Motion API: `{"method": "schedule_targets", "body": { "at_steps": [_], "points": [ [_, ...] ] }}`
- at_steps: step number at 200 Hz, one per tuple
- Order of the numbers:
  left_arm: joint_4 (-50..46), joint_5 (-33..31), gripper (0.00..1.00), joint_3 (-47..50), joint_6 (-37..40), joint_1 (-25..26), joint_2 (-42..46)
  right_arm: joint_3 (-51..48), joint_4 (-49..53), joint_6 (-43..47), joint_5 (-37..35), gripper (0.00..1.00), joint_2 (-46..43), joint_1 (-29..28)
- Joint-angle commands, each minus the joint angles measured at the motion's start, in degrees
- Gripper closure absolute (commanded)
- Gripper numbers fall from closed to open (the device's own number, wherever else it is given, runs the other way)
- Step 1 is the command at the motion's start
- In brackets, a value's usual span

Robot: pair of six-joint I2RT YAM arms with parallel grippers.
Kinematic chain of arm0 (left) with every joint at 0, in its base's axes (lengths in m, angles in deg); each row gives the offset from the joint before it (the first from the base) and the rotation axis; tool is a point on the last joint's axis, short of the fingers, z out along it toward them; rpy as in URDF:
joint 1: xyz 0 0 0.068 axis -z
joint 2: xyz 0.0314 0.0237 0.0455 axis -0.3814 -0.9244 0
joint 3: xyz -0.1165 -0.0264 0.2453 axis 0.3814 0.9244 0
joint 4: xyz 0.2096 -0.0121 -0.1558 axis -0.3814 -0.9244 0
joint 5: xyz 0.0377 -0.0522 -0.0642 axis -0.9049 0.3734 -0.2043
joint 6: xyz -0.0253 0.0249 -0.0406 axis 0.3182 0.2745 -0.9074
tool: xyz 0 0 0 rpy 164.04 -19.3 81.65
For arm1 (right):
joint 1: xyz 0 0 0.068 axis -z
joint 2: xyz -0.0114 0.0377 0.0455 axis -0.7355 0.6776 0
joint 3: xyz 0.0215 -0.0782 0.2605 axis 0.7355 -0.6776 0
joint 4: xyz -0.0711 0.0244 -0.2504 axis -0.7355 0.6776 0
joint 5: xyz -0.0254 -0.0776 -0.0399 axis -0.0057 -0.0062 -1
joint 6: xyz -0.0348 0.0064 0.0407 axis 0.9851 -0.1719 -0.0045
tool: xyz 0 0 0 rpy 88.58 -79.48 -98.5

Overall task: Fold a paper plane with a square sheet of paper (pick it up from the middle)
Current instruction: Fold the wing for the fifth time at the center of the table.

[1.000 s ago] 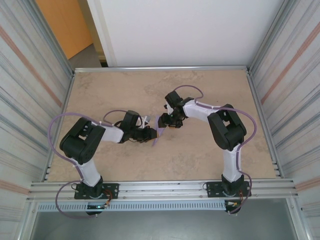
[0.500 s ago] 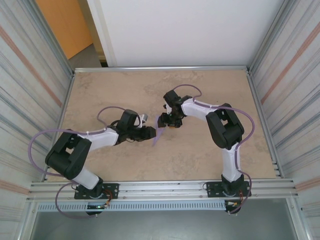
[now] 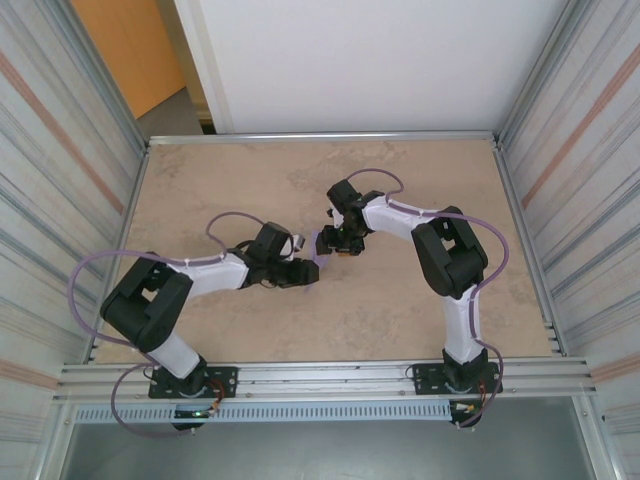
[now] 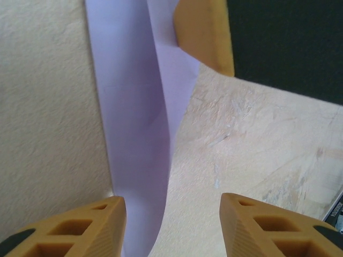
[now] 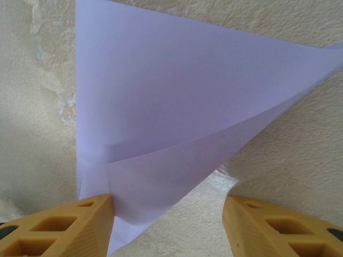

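Observation:
My left gripper needs to pinch the sheet's narrow end (image 4: 142,227) while my right gripper presses the fold flat, because the folded flap is standing up off the lavender sheet.
The lavender sheet of paper (image 3: 318,258) lies at the table's middle, folded into a narrow pointed form like a paper plane. In the left wrist view it is a long folded strip (image 4: 134,107) running up past my left gripper's left finger (image 4: 80,227). My left gripper (image 4: 173,225) (image 3: 300,272) is open, its jaws wide apart with the strip between them. One orange finger of the right gripper (image 4: 206,37) rests at the strip's far end. In the right wrist view the paper (image 5: 177,107) spreads as a creased triangle. My right gripper (image 5: 167,225) (image 3: 337,241) is open around its near corner.
The beige tabletop (image 3: 400,310) is bounded by a metal rail (image 3: 320,372) at the near edge and corrugated metal walls (image 3: 60,200) on both sides. The two arms meet nose to nose at the centre, their cables looping above them.
My left gripper has opened and let go of the paper's near end, which has dropped flatter. The left arm's elbow swung outward, then partly back. The right arm barely moved.

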Motion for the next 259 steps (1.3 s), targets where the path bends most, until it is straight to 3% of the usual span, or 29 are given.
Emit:
{"method": "schedule_targets", "body": {
  "at_steps": [1,75,171,259],
  "points": [
    [-1.9,-1.2,0.51,-2.2,0.8,0.4,-1.3,-2.9,-2.7,-0.9,-2.6,0.42,7.8,-0.5],
    [-4.4,-2.7,0.56,-2.9,0.7,0.5,-4.3,-3.1,-2.6,-1.2,-2.5,0.43,7.9,-0.2],
    [-6.2,-4.5,0.77,-2.5,1.8,0.2,-6.3,-2.9,-2.5,-1.0,-2.2,0.43,7.8,-0.2],
    [-7.6,-4.6,0.82,-3.3,1.5,0.1,-8.2,-3.3,-3.2,0.5,0.6,0.43,5.2,0.5]
  ]
}}
